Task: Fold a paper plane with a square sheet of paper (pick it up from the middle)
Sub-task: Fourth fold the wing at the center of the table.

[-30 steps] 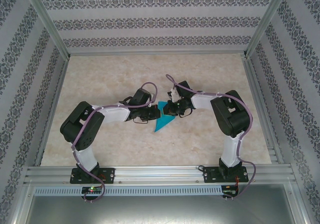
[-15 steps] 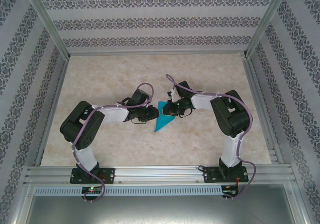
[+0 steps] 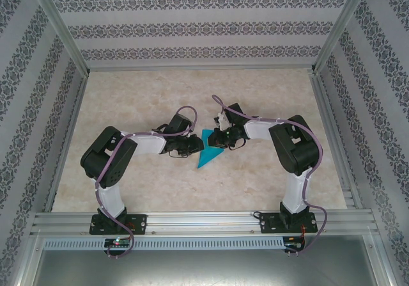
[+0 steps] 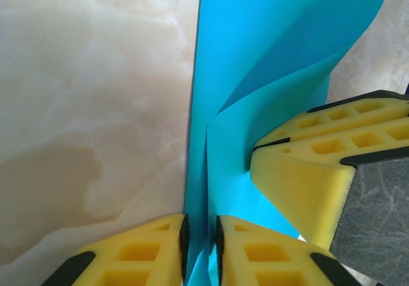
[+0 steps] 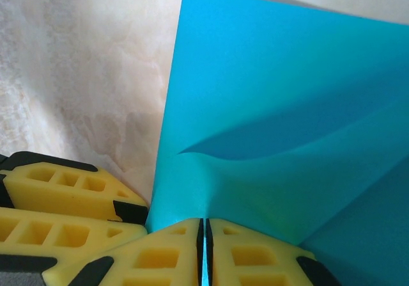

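Next, I open my left gripper, pinch the fold's own edge point(image 4: 209, 177) and pull it toward the sheet's outer edge, because the raised fold stops short of that outer edge.
The teal-blue sheet of paper point(image 3: 208, 155) lies mid-table as a folded pointed shape, its tip toward the near side. My left gripper point(image 3: 196, 145) meets it from the left and my right gripper point(image 3: 219, 140) from the right. In the left wrist view a raised fold of the paper point(image 4: 268, 55) stands between my left gripper's point(image 4: 200, 241) pads, which sit a small gap apart; the right gripper's yellow fingers point(image 4: 307, 177) press in beside it. In the right wrist view my right gripper point(image 5: 204, 247) is shut on the paper's point(image 5: 275, 107) edge, which buckles upward.
The marble-patterned tabletop point(image 3: 128, 94) is bounded by an aluminium frame point(image 3: 198, 219) in front and patterned walls on the other three sides. The left gripper's yellow fingers point(image 5: 57, 196) sit close at the right gripper's left.
The left arm's elbow has shifted a little to the right and its gripper has come down a little and opened slightly. The right arm and the paper have stayed put.
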`<action>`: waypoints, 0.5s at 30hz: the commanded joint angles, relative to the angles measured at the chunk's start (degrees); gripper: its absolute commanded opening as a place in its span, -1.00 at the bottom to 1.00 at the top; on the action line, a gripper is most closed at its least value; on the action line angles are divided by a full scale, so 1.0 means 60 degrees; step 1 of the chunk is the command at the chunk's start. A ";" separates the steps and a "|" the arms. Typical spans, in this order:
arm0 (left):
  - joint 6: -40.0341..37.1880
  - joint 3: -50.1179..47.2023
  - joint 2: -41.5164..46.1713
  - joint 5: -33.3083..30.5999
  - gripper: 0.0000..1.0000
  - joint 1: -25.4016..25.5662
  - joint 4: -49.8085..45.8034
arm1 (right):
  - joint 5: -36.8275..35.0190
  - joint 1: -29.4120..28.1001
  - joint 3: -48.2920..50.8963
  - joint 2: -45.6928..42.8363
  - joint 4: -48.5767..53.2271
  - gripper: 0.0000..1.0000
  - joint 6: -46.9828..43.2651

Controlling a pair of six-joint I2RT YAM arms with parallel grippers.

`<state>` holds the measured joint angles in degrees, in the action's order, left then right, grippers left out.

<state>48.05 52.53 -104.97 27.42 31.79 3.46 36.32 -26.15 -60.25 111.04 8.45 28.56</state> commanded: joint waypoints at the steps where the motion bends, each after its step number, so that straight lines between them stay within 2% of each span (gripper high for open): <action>1: -0.0153 0.0098 0.0358 -0.0373 -0.45 -0.0060 0.0049 | -0.0221 -0.0182 -0.0023 0.0125 0.0221 -0.72 0.0060; 6: -0.0214 -0.0094 0.0730 -0.0316 -0.37 -0.0062 0.0389 | -0.0210 -0.0193 0.0018 0.0046 0.0176 -0.71 0.0082; 15: -0.0209 0.0029 0.0400 0.0113 -0.44 -0.0053 0.0516 | -0.0003 -0.0182 0.0106 -0.0131 -0.0118 -0.63 0.0221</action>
<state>47.70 52.31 -101.58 26.65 31.79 4.80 36.53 -26.52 -60.25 110.89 7.81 29.43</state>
